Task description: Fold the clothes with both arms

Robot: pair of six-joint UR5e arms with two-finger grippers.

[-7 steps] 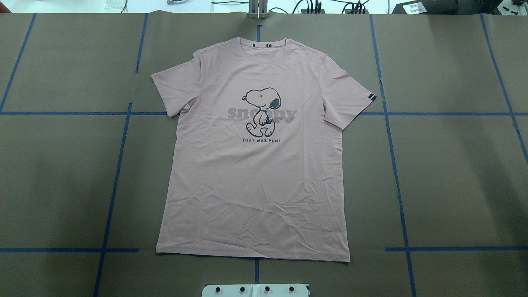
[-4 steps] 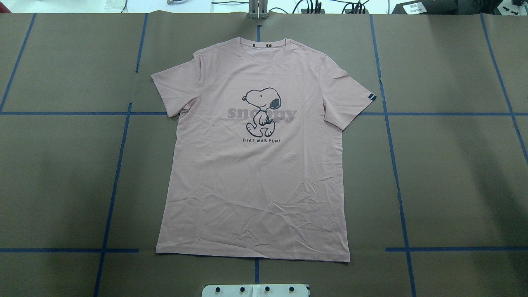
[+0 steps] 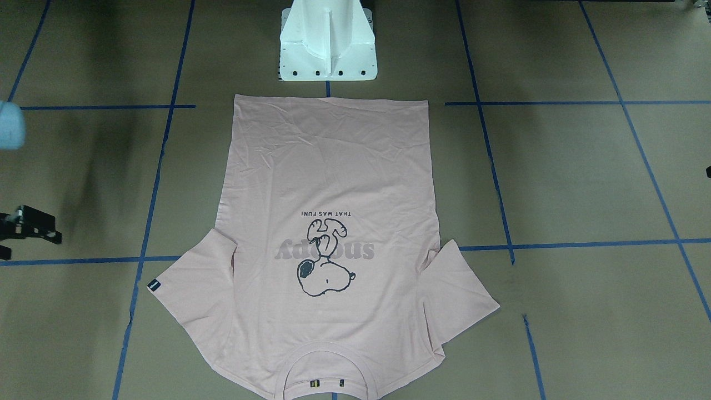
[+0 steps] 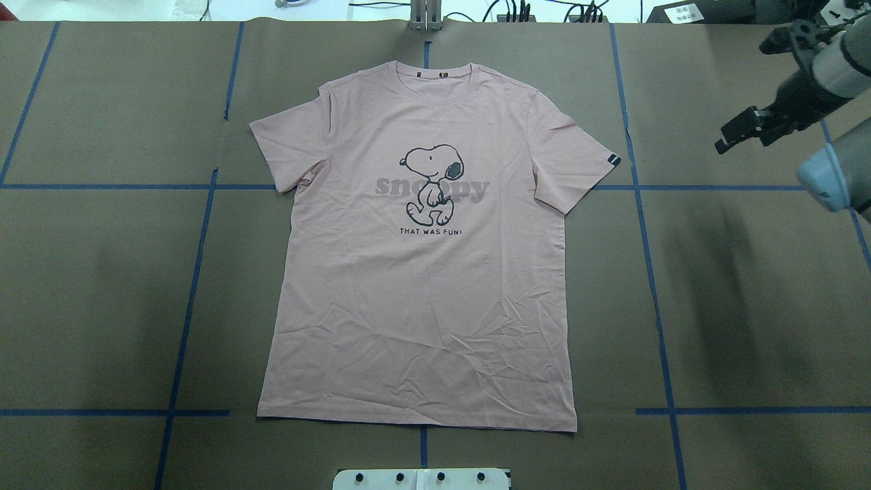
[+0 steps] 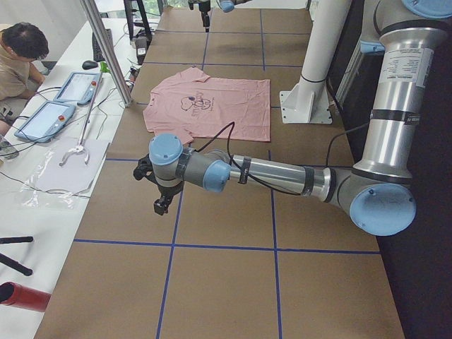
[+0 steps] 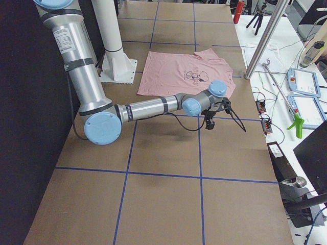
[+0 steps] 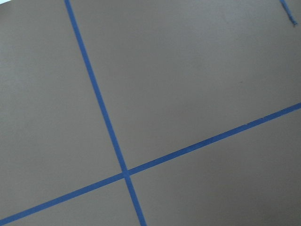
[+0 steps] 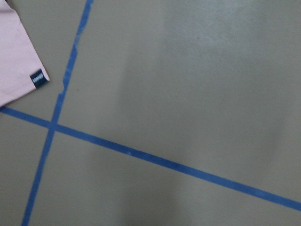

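Observation:
The sleeve corner with the black tag (image 3: pixel 154 284) (image 8: pixel 39 78) is the spot my right gripper should close on, to take hold of the pale pink T-shirt there.
The pale pink T-shirt (image 4: pixel 422 286) lies flat and face up on the brown table, collar at the far side and hem near the robot base. It also shows in the front-facing view (image 3: pixel 328 166). Its black sleeve tag (image 4: pixel 614 160) shows in the right wrist view (image 8: pixel 38 77) too. My right gripper (image 4: pixel 731 139) hovers to the right of the tagged sleeve, apart from the shirt. I cannot tell if it is open or shut. My left gripper (image 5: pixel 162 203) hangs over bare table well off the shirt's other side. It shows clearly only in the exterior left view, so I cannot tell its state.
The white pedestal base (image 3: pixel 328 44) stands just beyond the shirt's hem. Blue tape lines (image 4: pixel 653 286) cross the brown table cover. An operator (image 5: pixel 18 63) sits at a side desk with tablets (image 5: pixel 42 120), and a metal post (image 5: pixel 106 49) stands at the table's far edge.
My right arm and gripper have come into the overhead view at the upper right, where nothing showed before. The shirt has not moved.

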